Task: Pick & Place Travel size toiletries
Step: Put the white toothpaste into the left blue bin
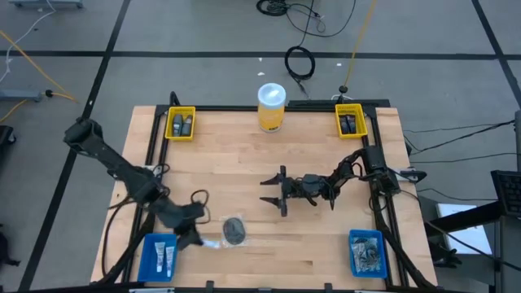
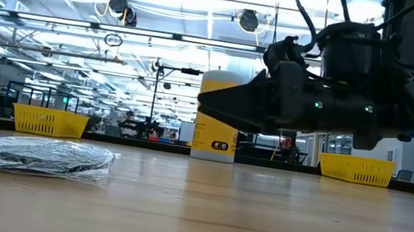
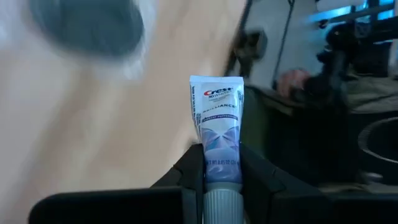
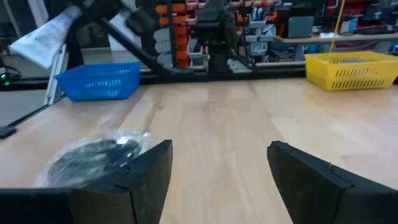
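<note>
I will let go of the toothpaste tube, now raised over the table beside the bin, with my left gripper on top of the white tubes in the blue bin [image 1: 167, 259].
My left gripper [image 1: 199, 238] is near the table's near-left part, beside the blue bin [image 1: 159, 254], and is shut on a white and blue toothpaste tube [image 3: 217, 118]. The right wrist view shows that tube [image 4: 46, 37] raised over the table beside the bin [image 4: 99, 81]. A grey mesh disc in a clear bag [image 1: 234, 230] lies flat on the wood just right of the left gripper, and it also shows in the low view [image 2: 34, 154]. My right gripper [image 1: 277, 191] hovers open over the table's middle, with the bagged disc [image 4: 93, 155] ahead of it. My left gripper pinches the toothpaste tube between its two fingers at the lower body just above the grey cap [image 3: 222, 171]. The tube lies along the fingers, with its flat crimped end [image 3: 216, 84] pointing out past the fingertips. It is lifted clear of the table.
The near-left blue bin holds white tubes [image 1: 165, 256]. Another blue bin [image 1: 366, 251] with small items sits near right. Two yellow bins [image 1: 181, 124] [image 1: 350, 120] holding dark containers stand at the far corners, with a large yellow jar with a white lid [image 1: 271, 106] between them.
</note>
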Controlling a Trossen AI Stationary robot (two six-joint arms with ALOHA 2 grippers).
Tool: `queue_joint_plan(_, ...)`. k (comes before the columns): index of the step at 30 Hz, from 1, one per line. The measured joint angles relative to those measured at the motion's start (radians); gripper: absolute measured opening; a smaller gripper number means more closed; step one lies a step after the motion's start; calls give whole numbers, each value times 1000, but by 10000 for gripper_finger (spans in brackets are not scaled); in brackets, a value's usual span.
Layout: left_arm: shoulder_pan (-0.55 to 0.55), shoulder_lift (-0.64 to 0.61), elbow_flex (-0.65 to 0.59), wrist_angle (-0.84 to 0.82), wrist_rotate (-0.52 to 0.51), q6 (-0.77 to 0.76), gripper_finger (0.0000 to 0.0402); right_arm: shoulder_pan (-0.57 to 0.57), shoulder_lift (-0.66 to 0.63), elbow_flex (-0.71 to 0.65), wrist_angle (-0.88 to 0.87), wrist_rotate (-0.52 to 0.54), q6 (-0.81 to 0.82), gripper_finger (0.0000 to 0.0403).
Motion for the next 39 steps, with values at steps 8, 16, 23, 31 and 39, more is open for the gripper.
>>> queue_joint_plan(8,-186,-9,0,-41,45,-434,53,-8,0,56,-17,-3,-8,254)
queue_joint_plan(16,-320,-9,0,-41,180,-768,61,-8,0,117,-111,-4,-27,254)
queue_joint_plan(23,-377,-70,0,-188,281,-917,48,-7,0,143,-143,-4,-27,254)
queue_joint_plan(31,-464,-89,0,-435,227,-1048,73,-7,0,143,-143,-4,-26,254)
queue_joint_plan(39,-529,-75,0,-478,16,-1226,61,-6,0,143,-143,-4,-26,254)
